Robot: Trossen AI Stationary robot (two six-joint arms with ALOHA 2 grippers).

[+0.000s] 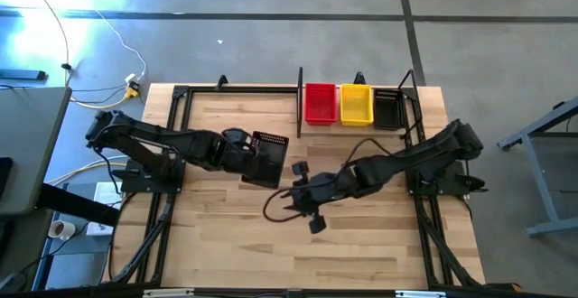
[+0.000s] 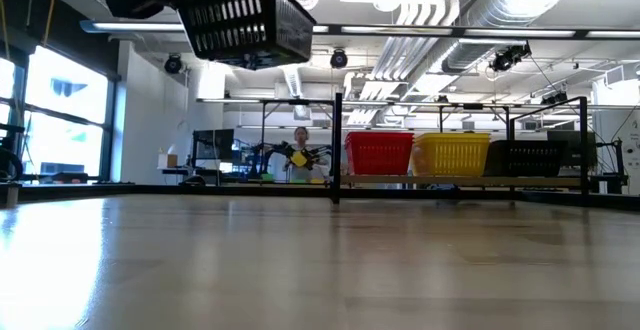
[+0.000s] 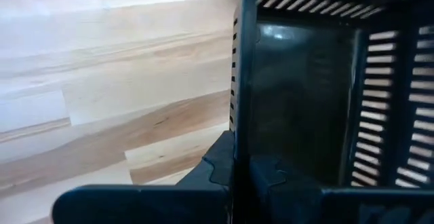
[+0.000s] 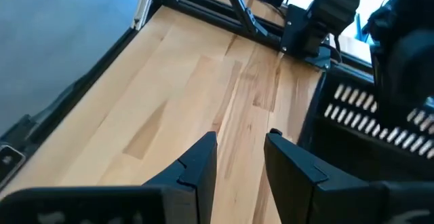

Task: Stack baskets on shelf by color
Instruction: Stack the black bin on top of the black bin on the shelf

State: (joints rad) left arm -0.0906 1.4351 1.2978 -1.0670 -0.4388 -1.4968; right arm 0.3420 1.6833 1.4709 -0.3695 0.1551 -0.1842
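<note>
The black mesh basket is in my left gripper, and my right gripper will close on the rim of the near side (image 1: 263, 184) (image 4: 310, 115) of that basket.
My left gripper (image 1: 251, 153) is shut on a black mesh basket (image 1: 269, 158) at the table's middle; the low view shows this basket (image 2: 245, 22) high above the tabletop. My right gripper (image 1: 287, 194) hovers just right of and nearer than that basket, open, with only bare table between its fingers (image 4: 241, 157). The held basket (image 4: 380, 122) shows close by in the right wrist view. On the shelf (image 2: 450, 181) at the far edge stand a red basket (image 1: 320, 104), a yellow basket (image 1: 356, 105) and a black basket (image 1: 388, 110), side by side on their bottoms. My left gripper pinches one side wall of the black basket at its rim (image 3: 241, 81), one finger inside the basket and one outside. The fingers come slanting down from the table's left. The basket hangs tilted, lifted clear of the table.
The shelf's black upright posts (image 1: 301, 99) stand at its ends. Black frame rails (image 1: 172, 190) run along the table's left and right sides. Bare wood (image 1: 298, 253) lies toward the near edge. A person (image 2: 299, 155) stands in the room far behind the table.
</note>
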